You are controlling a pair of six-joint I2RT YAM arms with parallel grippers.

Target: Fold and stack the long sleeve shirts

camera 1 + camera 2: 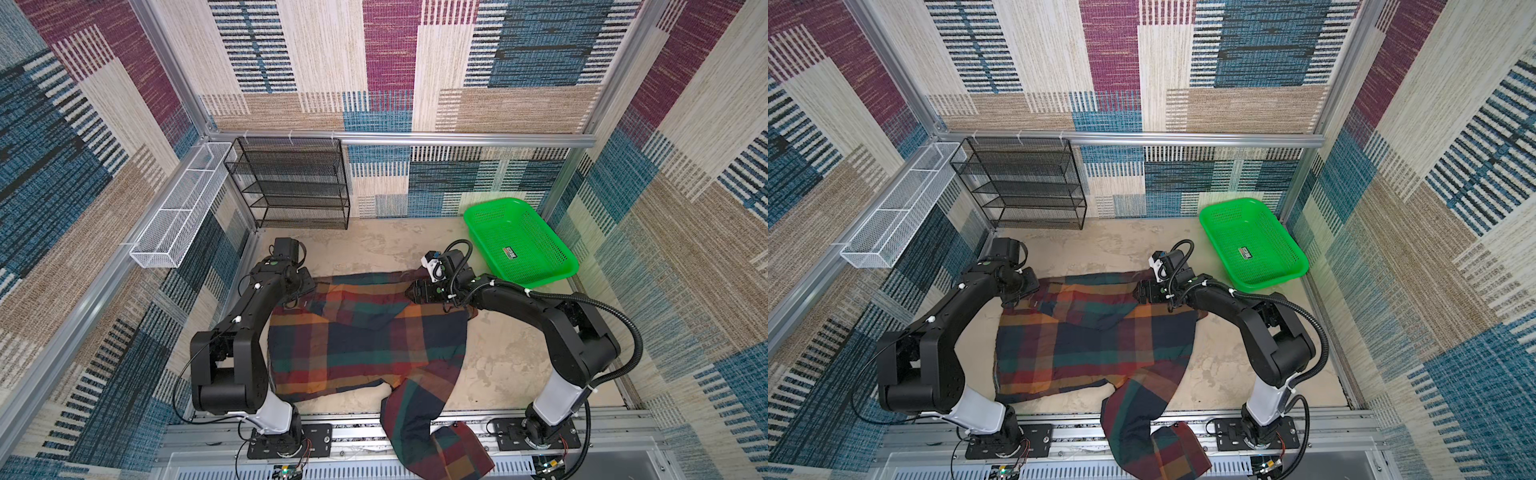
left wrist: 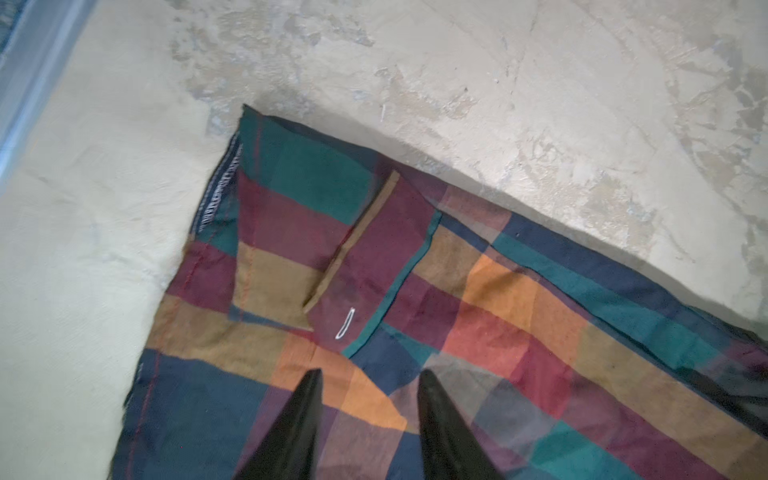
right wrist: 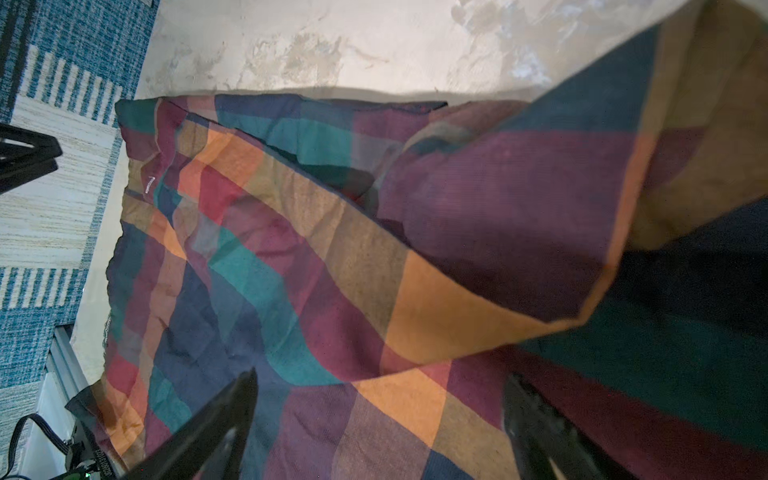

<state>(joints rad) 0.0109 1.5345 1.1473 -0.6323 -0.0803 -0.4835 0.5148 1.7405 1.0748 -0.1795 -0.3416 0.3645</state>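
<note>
The folded sleeve sags toward the middle of the shirt, so the robot's left gripper should grab the sleeve's cuff [image 2: 342, 318] and its right gripper the shoulder end of the sleeve, to pull the sleeve straight.
The long sleeve shirt [image 1: 365, 340] [image 1: 1092, 345], in big navy, green, maroon and orange checks, lies spread on the table in both top views. One sleeve [image 1: 419, 419] hangs over the front rail. My left gripper [image 1: 308, 286] [image 2: 370, 376] sits over the shirt's far left corner. Its jaws are apart and the cloth [image 2: 498, 311] lies flat beneath them. My right gripper [image 1: 414, 291] [image 3: 380, 380] hovers at the far right corner, open wide above the cloth [image 3: 270, 270]. A folded flap [image 3: 519, 232] lies close to that camera.
A green plastic basket [image 1: 519, 241] stands at the back right. A black mesh shelf [image 1: 299, 187] stands against the back wall, and a white wire basket [image 1: 178, 216] hangs on the left wall. Bare table [image 1: 503, 357] shows right of the shirt.
</note>
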